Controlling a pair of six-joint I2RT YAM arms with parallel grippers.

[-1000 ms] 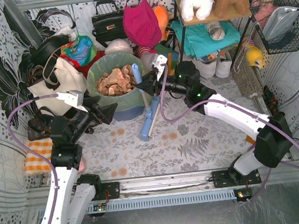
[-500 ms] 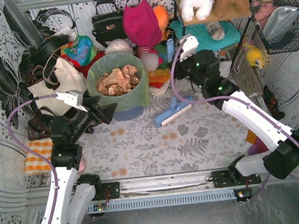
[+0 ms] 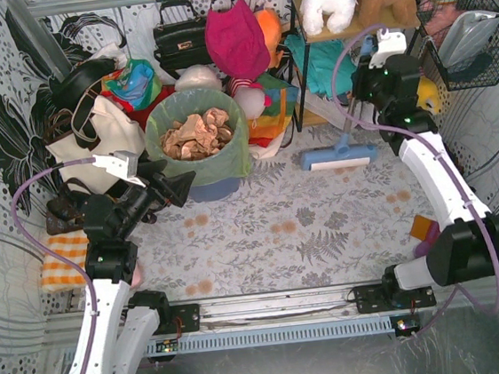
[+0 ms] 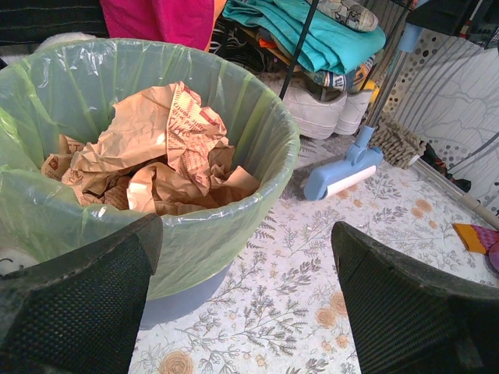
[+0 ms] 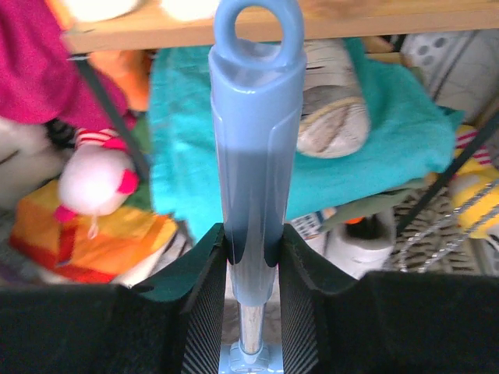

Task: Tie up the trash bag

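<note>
The light-green trash bag will be grabbed by my left gripper by its rim [image 3: 148,144], on the side that sits next to the cream tote bag.
The trash bag [image 3: 229,160] is thin light-green plastic lining a blue-grey round bin [image 3: 210,189], its rim folded over the bin's edge. Crumpled brown paper [image 3: 195,132] fills it. In the left wrist view the trash bag [image 4: 210,234] and paper [image 4: 156,156] fill the upper left. My left gripper [image 3: 178,190] hangs open at the bin's front-left side, its jaws [image 4: 245,234] wide apart over the floral floor, holding nothing. My right gripper [image 3: 362,86] is far right by the shelf, shut [image 5: 253,241] on the blue handle [image 5: 256,117] of a floor wiper, whose head [image 3: 338,154] rests on the floor.
A cream tote bag [image 3: 92,136] with black straps stands left of the bin. Behind are a black handbag [image 3: 182,38] and a magenta bag [image 3: 236,38]. A shelf with a teal cloth [image 3: 343,61], white shoes [image 4: 327,113] and a wire basket [image 3: 474,29] sit at right.
My right arm has swung the floor wiper away from the bin, rightward to the shelf. The left arm and the bag have not moved.
</note>
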